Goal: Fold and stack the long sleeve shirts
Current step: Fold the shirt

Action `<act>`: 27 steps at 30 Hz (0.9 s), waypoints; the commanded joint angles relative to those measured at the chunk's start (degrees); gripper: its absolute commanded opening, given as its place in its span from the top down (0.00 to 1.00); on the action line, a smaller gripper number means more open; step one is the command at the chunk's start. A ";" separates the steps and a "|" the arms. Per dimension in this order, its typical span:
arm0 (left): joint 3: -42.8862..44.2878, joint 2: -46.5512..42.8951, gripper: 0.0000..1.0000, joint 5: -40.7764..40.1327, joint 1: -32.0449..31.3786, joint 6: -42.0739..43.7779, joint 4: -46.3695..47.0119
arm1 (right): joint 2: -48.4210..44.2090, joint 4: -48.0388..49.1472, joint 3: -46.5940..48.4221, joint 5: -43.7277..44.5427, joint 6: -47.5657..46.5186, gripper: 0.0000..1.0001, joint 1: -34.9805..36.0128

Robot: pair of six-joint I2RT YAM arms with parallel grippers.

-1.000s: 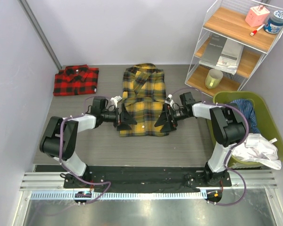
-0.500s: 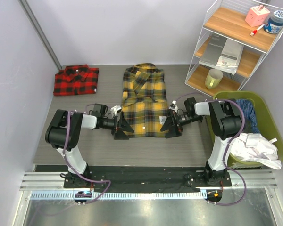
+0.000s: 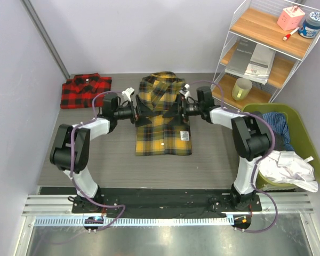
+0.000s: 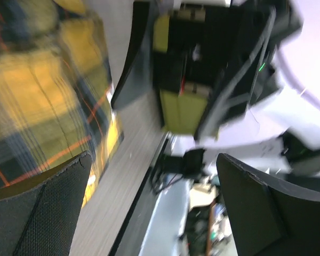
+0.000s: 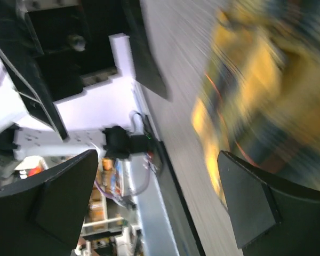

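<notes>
The robot's left gripper will next grab the bottom hem [image 3: 154,154] [image 4: 86,202] of the yellow-and-black check shirt at the edge nearest the robot, close to the shirt's white button.
The yellow-and-black check shirt [image 3: 164,114] lies flat and long in the middle of the table, collar at the far end. The red-and-black check shirt [image 3: 86,90] lies folded at the back left. My left gripper [image 3: 141,113] is open at the yellow shirt's left side, about mid-length. My right gripper [image 3: 173,111] is open over its right half, facing the left one. In the blurred left wrist view the shirt [image 4: 37,90] shows beside my empty left gripper [image 4: 152,160]. The right wrist view shows it [image 5: 266,90] beside my empty right gripper [image 5: 157,160].
A white wire shelf [image 3: 266,50] stands at the back right with a mug, books, a pink box and a jar. A green basket [image 3: 314,160] holding other clothes sits at the right. A wall runs along the left side.
Both grippers have moved from the yellow shirt's near hem corners back to its middle. The shirt lies as before, and both grippers stay open.
</notes>
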 commanded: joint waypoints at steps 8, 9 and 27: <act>8.31 5.71 0.00 -5.19 2.01 -2.77 5.97 | 22.06 34.83 3.15 1.73 24.30 0.01 3.73; 8.75 7.20 0.00 -5.37 1.92 -2.51 6.14 | 23.12 34.57 3.24 1.73 23.51 0.02 3.64; 4.63 16.91 0.00 -9.43 5.26 9.36 -5.72 | 19.28 34.20 -9.40 5.33 19.01 0.02 5.66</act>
